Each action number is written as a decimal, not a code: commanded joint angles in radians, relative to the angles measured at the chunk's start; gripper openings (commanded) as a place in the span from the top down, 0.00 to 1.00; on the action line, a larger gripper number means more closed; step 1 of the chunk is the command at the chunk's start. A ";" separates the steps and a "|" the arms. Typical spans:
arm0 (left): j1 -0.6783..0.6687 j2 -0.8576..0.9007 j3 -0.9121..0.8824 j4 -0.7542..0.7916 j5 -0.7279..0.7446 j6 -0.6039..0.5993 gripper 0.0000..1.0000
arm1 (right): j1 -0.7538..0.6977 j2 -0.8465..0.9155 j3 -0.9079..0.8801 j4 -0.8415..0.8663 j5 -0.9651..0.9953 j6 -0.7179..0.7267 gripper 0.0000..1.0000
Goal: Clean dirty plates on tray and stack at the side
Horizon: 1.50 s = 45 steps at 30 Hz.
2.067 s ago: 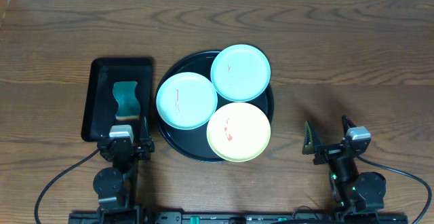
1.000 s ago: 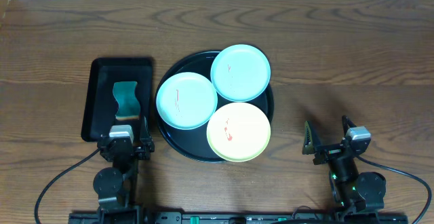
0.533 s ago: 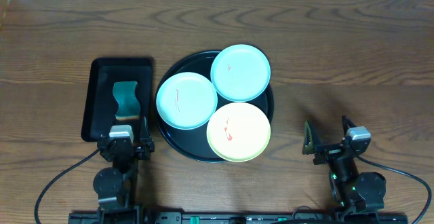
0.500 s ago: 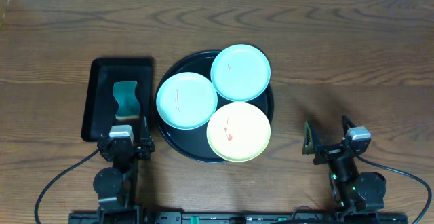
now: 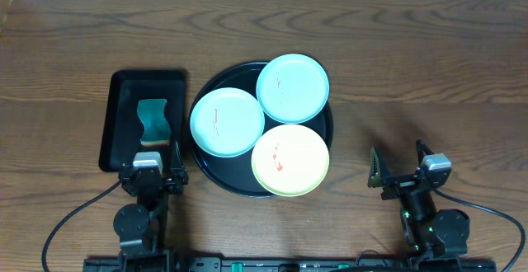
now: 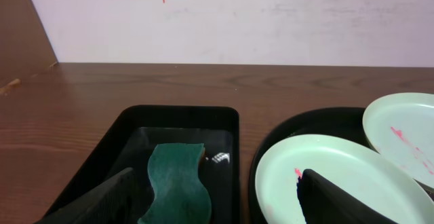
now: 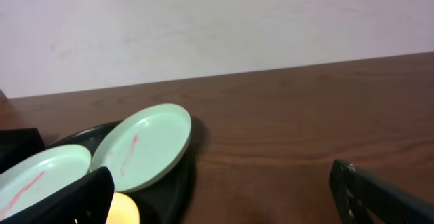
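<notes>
The green wavy sponge in the rectangular black tray has a narrow middle [image 5: 152, 121] [image 6: 175, 177], and my left gripper needs to go there next and close on it.
The round black tray [image 5: 216, 170] sits mid-table and holds three plates. A mint plate [image 5: 227, 122] with a red smear lies at its left, a second mint plate [image 5: 292, 88] at the back right, and a yellow plate [image 5: 290, 160] with an orange smear at the front. My left gripper [image 5: 153, 158] is open and empty at the front left, just left of the tray. My right gripper [image 5: 398, 163] is open and empty at the front right, apart from the tray. The left wrist view shows my open fingers [image 6: 215, 178], the tray [image 6: 319, 119] and both mint plates [image 6: 339, 176] [image 6: 403, 132]. The right wrist view shows my open fingers [image 7: 220, 183] and the plates [image 7: 142, 146].
A smaller rectangular black tray [image 5: 124, 86] lies left of the round tray, with a green wavy sponge [image 5: 153, 122] in it; the sponge also shows in the left wrist view [image 6: 178, 183]. Bare wooden table [image 5: 412, 74] lies to the right. A pale wall stands behind the table.
</notes>
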 commanded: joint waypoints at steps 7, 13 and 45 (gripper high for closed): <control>-0.002 0.151 0.196 -0.060 -0.024 -0.031 0.25 | 0.008 0.072 0.100 0.010 -0.008 -0.010 0.01; -0.001 0.374 0.430 -0.174 -0.024 -0.031 0.24 | 0.008 0.277 0.283 -0.006 -0.017 -0.019 0.01; 0.013 1.381 1.332 -0.948 0.015 -0.054 0.24 | 0.109 1.467 1.334 -0.644 -0.341 0.097 0.07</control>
